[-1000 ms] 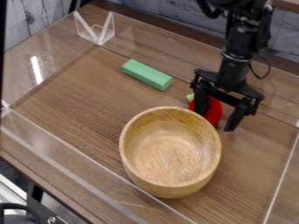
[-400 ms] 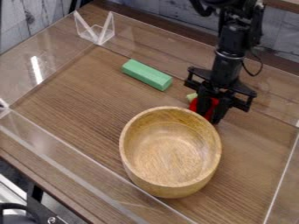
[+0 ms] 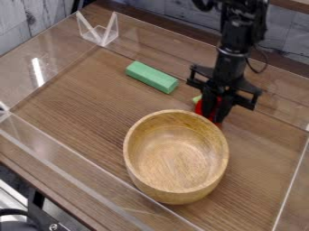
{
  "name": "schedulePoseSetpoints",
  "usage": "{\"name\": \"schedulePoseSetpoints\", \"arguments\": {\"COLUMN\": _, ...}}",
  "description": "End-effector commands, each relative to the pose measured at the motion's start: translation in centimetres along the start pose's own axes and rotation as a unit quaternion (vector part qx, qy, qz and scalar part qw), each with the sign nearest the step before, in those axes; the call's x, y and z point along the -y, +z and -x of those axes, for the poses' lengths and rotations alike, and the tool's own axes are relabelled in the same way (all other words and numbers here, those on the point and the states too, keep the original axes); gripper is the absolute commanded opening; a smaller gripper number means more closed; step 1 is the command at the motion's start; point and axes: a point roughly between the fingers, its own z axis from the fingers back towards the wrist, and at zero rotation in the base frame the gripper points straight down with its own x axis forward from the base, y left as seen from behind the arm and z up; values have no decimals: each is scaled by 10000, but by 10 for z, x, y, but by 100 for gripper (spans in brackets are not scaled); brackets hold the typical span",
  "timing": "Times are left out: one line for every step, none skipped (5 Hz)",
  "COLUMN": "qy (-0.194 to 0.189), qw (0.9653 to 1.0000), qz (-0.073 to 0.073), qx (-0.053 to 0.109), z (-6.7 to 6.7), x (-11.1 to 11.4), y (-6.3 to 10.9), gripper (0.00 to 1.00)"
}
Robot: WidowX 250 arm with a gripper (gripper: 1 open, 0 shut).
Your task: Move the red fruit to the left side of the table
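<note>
Next, my gripper lets go of the red fruit on the bare tabletop point(image 3: 75, 82) between the green block and the clear acrylic side.
The red fruit point(image 3: 221, 106) is a small bright red lump at the right of the brown wood-grain table point(image 3: 85, 99), just behind the wooden bowl's far rim. My black gripper point(image 3: 220, 106) points straight down and its fingers are shut on the red fruit, which shows only as a narrow red strip between them. Whether the fruit still touches the tabletop I cannot tell.
A large wooden bowl point(image 3: 176, 154) sits in front of the gripper. A flat green block point(image 3: 152, 77) lies to the gripper's left. Low clear acrylic walls point(image 3: 97, 30) edge the table, with a folded corner at the back left.
The fingers, spread wide around the red fruit a second ago, have closed on it. The hand has shifted very slightly left and up.
</note>
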Motion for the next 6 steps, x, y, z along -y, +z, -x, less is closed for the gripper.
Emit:
{"name": "schedulePoseSetpoints", "arguments": {"qy": 53, "qw": 9983, "qz": 50, "qx": 570, "z": 1, "x": -7, "y": 48, "gripper": 0}}
{"name": "schedulePoseSetpoints", "arguments": {"qy": 241, "qw": 9963, "qz": 68, "qx": 821, "z": 9, "x": -26, "y": 79, "gripper": 0}}
{"name": "schedulePoseSetpoints", "arguments": {"qy": 543, "qw": 9946, "qz": 55, "qx": 882, "z": 23, "x": -61, "y": 93, "gripper": 0}}
{"name": "schedulePoseSetpoints", "arguments": {"qy": 817, "qw": 9934, "qz": -10, "qx": 801, "z": 38, "x": -104, "y": 90, "gripper": 0}}
{"name": "schedulePoseSetpoints", "arguments": {"qy": 1000, "qw": 9920, "qz": -82, "qx": 765, "z": 52, "x": -142, "y": 87, "gripper": 0}}
{"name": "schedulePoseSetpoints", "arguments": {"qy": 1113, "qw": 9909, "qz": -133, "qx": 749, "z": 61, "x": -174, "y": 79, "gripper": 0}}
